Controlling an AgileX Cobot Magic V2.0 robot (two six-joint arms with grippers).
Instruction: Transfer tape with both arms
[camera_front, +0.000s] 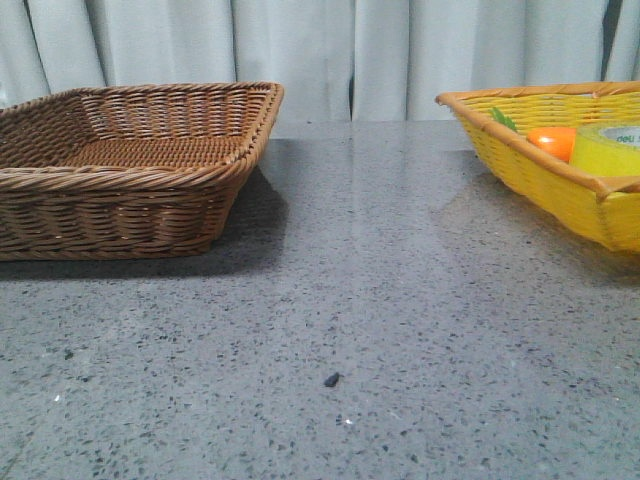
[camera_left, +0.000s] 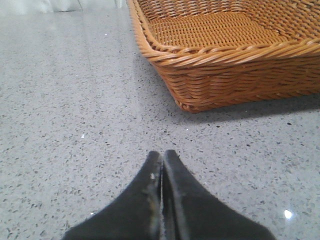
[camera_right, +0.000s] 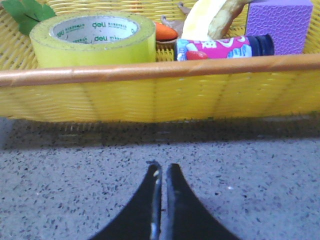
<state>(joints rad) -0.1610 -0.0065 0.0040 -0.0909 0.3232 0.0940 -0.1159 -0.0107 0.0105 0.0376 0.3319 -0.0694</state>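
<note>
The yellow tape is next for my right gripper, which should go to it and close on the ring's side (camera_front: 586, 142) (camera_right: 94, 49) facing the brown wicker basket.
The yellow tape (camera_right: 95, 37) with a white "deli" core lies flat in the yellow basket (camera_right: 160, 97); in the front view the tape (camera_front: 607, 150) shows at the far right inside that basket (camera_front: 545, 170). My right gripper (camera_right: 162, 167) is shut and empty, low over the table in front of the yellow basket. My left gripper (camera_left: 162, 155) is shut and empty over the table, near a corner of the brown wicker basket (camera_left: 225, 65). Neither arm shows in the front view.
The brown wicker basket (camera_front: 130, 165) stands at the left, with nothing visible inside. The yellow basket also holds an orange carrot (camera_right: 165, 31) with green leaves (camera_right: 27, 10), a printed bottle (camera_right: 225, 47), a purple block (camera_right: 280, 25) and a pale yellow item (camera_right: 210, 17). A dark speck (camera_front: 331, 380) lies on the grey table.
</note>
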